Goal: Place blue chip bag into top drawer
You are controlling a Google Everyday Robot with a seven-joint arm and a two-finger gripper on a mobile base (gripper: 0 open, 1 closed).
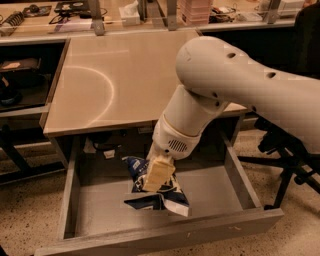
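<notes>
My gripper is holding the blue chip bag. It will release the bag on the drawer bottom in front of the white tags (129, 196).
The blue chip bag (159, 195) is dark navy with white edges and hangs inside the open top drawer (165, 234), its lower end at or just above the pale grey bottom (100, 205). My gripper (158, 176) reaches down from the big white arm (235, 85), and its cream fingers are shut on the upper part of the bag. The bag sits near the middle of the drawer, slightly towards the front. The bag's top is partly hidden behind the fingers.
The beige tabletop (125, 75) overhangs the drawer's back part. White tags (91, 146) hang under it at the back left. A black chair base (287, 150) stands to the right. Dark shelves (20, 75) are on the left, and a cluttered counter (130, 12) is behind.
</notes>
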